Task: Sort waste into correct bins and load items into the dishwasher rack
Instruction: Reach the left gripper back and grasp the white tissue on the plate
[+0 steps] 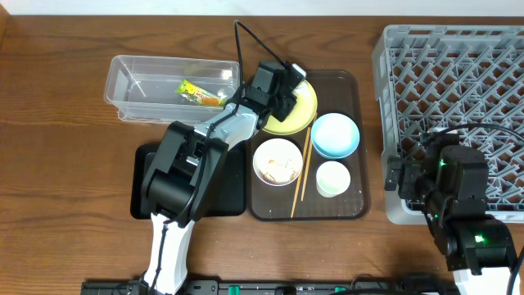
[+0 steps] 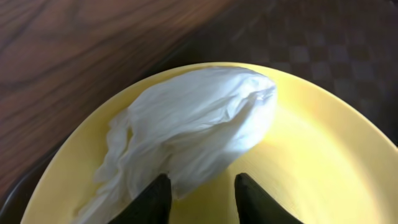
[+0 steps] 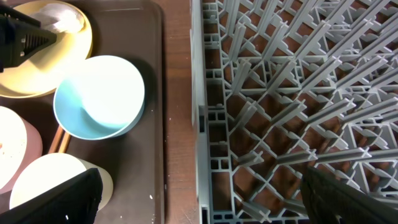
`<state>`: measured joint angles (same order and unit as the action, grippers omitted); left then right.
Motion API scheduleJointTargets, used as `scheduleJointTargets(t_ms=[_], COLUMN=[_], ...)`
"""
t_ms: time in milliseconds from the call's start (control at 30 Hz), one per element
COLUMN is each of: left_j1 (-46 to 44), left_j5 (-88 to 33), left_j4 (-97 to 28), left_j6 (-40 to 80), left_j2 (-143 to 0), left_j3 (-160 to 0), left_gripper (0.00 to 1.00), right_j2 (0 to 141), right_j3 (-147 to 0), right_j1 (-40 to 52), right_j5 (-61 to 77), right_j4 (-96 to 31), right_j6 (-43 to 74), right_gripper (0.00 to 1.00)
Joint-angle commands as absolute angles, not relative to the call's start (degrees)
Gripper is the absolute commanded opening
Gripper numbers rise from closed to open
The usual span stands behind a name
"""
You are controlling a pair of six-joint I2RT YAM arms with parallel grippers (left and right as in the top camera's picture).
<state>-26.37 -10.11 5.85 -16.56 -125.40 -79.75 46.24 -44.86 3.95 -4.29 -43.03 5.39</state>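
Next, my left gripper opens wider and closes around the scrap's lower edge (image 2: 189, 177), because only yellow plate lies between its fingers and the white scrap is beside them.
My left gripper (image 1: 288, 84) hovers low over the yellow plate (image 1: 298, 115), its jaws a narrow gap apart. In the left wrist view the gripper (image 2: 202, 193) has the lower edge of a crumpled white scrap (image 2: 199, 118) against its left finger, with bare plate (image 2: 311, 155) showing between the tips. The green-and-orange wrapper (image 1: 199, 93) lies in the clear tub (image 1: 123, 82). My right gripper (image 1: 407, 182) stands wide open and empty, straddling the near-left edge of the grey rack (image 3: 280, 93) and the brown tray (image 3: 155, 124).
On the brown tray (image 1: 352, 205) sit a white bowl (image 1: 277, 161) with pale food leftovers, a light blue bowl (image 1: 335, 134), a pale cup (image 1: 332, 179) and chopsticks (image 1: 301, 172). The black tray (image 1: 233, 188) lies left of it, partly under my left arm.
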Motion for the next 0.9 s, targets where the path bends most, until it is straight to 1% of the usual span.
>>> scheduleJointTargets(t_ms=[0,33,67,100,133,167,567,700,867], left_j1=[-26.50,-26.50,-26.50,-26.50,-26.50,-26.50,-26.50,-26.50,-26.50], left_j5=[-9.85,-9.85,-9.85,-9.85,-9.85,-9.85,-9.82,-9.80,-9.80], left_j4=[5.69,5.69,5.69,5.69,5.72,5.89,9.32,9.56,8.75], left_j6=[-16.69,-16.69,-16.69,-16.69,-16.69,-16.69,-16.69,-16.69,-14.48], left_j2=[-126.26,-126.26,-126.26,-126.26,-126.26,-126.26,-128.49,-128.44,-126.87], left_j3=[-80.38,-80.38,-80.38,-80.38,-80.38,-80.38,-80.38,-80.38,-80.38], left_gripper=[0.36,0.36,0.39,0.50,0.55,0.56,0.55,0.38,0.10], right_j2=[46.13,46.13,46.13,46.13,46.13,46.13,46.13,46.13,46.13], right_j3=[-45.93,-45.93,-45.95,-45.95,-45.95,-45.95,-45.95,-45.95,-45.93], right_j1=[4.36,4.36,4.36,4.36,4.36,4.36,4.36,4.36,4.36], right_j5=[-4.01,-4.01,-4.01,-4.03,-4.01,-4.01,-4.03,-4.03,-4.03], right_j4=[-43.18,-43.22,-43.24,-43.31,-43.33,-43.33,-43.31,-43.31,-43.31], right_j6=[4.67,4.64,4.67,4.64,4.67,4.67,4.67,4.64,4.64], right_gripper=[0.99,0.99,0.99,0.99,0.99,0.99,0.99,0.99,0.99])
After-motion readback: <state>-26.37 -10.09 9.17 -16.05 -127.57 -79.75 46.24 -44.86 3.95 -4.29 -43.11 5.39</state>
